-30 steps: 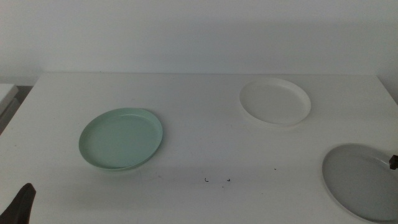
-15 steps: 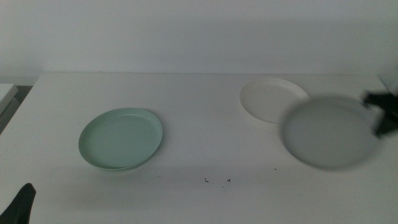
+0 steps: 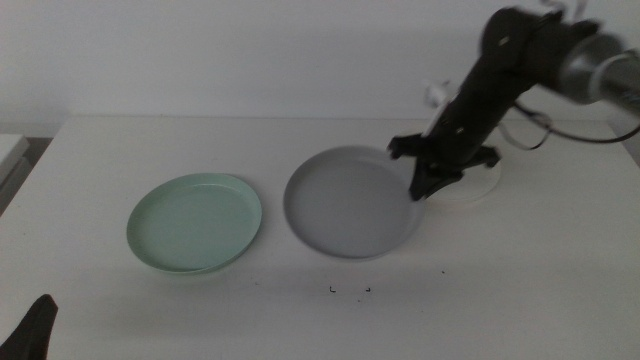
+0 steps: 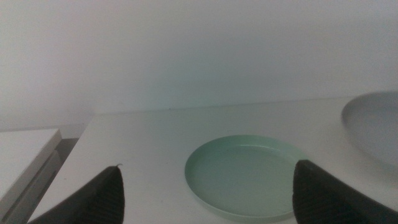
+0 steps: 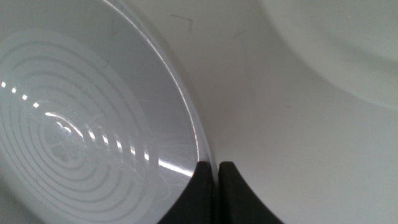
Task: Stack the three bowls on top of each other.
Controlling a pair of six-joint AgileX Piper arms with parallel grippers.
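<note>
The grey bowl will go down from my right gripper onto the table (image 3: pixel 354 237) just behind the small dark marks. The grey bowl is held above the table's middle.
The mint green bowl (image 3: pixel 195 222) sits on the table at the left; it also shows in the left wrist view (image 4: pixel 245 176). My right gripper (image 3: pixel 420 188) is shut on the rim of the grey bowl (image 3: pixel 350 202) and holds it above the table's middle, between the green and white bowls. The right wrist view shows the grey bowl (image 5: pixel 81 118) pinched at its rim by the jaws (image 5: pixel 213 171). The white bowl (image 3: pixel 478 184) lies at the back right, mostly hidden behind the right arm. My left gripper (image 3: pixel 30 330) waits at the bottom left, open and empty (image 4: pixel 205 186).
The white table (image 3: pixel 330 320) has small dark marks near its front middle (image 3: pixel 350 290). A cable (image 3: pixel 525 130) hangs from the right arm over the back right of the table. A white ledge (image 4: pixel 25 155) lies off the table's left edge.
My right gripper has lifted the grey bowl from the front right and carried it left, past the white bowl, to the table's middle. The left arm has not moved.
</note>
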